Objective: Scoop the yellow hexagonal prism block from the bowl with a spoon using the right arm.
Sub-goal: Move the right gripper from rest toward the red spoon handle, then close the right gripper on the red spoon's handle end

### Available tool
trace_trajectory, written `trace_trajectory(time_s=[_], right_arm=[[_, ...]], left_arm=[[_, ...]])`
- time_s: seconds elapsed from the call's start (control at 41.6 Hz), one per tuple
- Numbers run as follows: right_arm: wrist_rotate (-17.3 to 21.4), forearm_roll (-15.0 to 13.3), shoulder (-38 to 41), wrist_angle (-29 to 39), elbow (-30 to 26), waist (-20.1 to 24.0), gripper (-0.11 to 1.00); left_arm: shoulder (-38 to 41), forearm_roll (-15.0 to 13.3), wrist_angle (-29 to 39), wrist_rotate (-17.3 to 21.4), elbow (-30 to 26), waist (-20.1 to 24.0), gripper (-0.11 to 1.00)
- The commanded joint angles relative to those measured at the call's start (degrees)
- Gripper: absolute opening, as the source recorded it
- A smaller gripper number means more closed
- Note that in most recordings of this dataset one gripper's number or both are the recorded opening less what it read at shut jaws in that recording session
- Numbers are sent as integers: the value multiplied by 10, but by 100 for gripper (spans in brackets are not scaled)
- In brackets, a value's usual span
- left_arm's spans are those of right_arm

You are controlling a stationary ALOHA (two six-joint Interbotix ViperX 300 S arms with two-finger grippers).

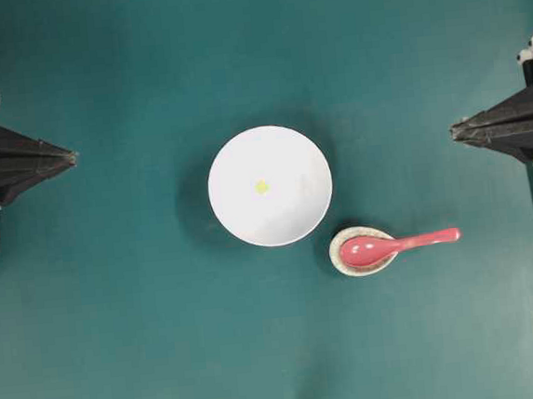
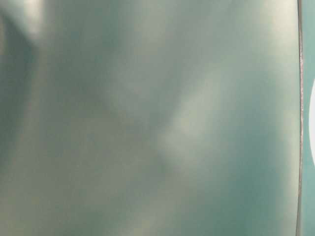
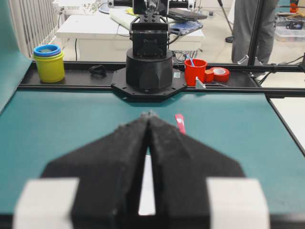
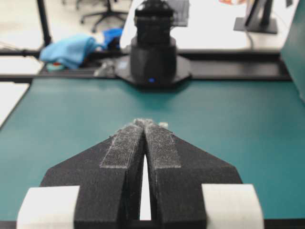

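The right gripper next should reach the pink-red spoon and close on the spoon handle's scoop end (image 1: 413, 242), just outside the small speckled dish's rim.
A tiny yellow hexagonal prism block (image 1: 262, 187) lies near the middle of the round white bowl (image 1: 290, 151) at the table's centre. The pink-red spoon (image 1: 396, 243) rests with its scoop in a small speckled dish (image 1: 339, 259) just right of and below the bowl, handle pointing right. The spoon's handle tip (image 3: 179, 123) shows past the left fingers. My right gripper (image 1: 453, 130) sits shut at the right edge, far from the spoon, its fingertips (image 4: 148, 123) together and empty. My left gripper (image 1: 74, 157) is shut at the left edge, tips (image 3: 150, 115) touching.
Teal table surface surrounds the bowl and dish. The opposite arm bases (image 3: 148, 67) (image 4: 153, 57) stand at the table's ends. Off the table are a yellow cup (image 3: 49, 64), a red cup (image 3: 195, 71) and tape rolls. The table-level view is a blur with a white sliver (image 2: 312, 123).
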Motion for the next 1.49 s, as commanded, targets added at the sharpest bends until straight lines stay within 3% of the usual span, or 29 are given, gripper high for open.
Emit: trace_trajectory(time_s=[0.0,0.432,0.48,0.625,0.745,0.913,1.201,1.345,1.465], right_arm=[[-4,0,4,-1,-23,-6,0],[-4,0,18,29,-42,-13,2],[-4,0,19,31,-43,-13,7],[-4,0,20,43,-45,-13,42],[4,2,25,87,-49,-12,58],[21,11,50,148,-55,-11,56],[25,12,116,147,-48,13,57],[25,19,153,119,-40,27,57],[26,46,181,60,-18,35,57]], left_arm=[[7,8,12,4,-13,2,0],[7,9,12,4,-14,11,0],[6,9,13,4,-14,11,0],[5,9,14,4,-14,11,0],[4,9,13,4,-15,10,0],[3,10,11,4,-15,11,0],[-8,11,7,4,-21,10,0],[-17,11,8,4,-23,10,0],[-18,11,11,4,-22,11,0]])
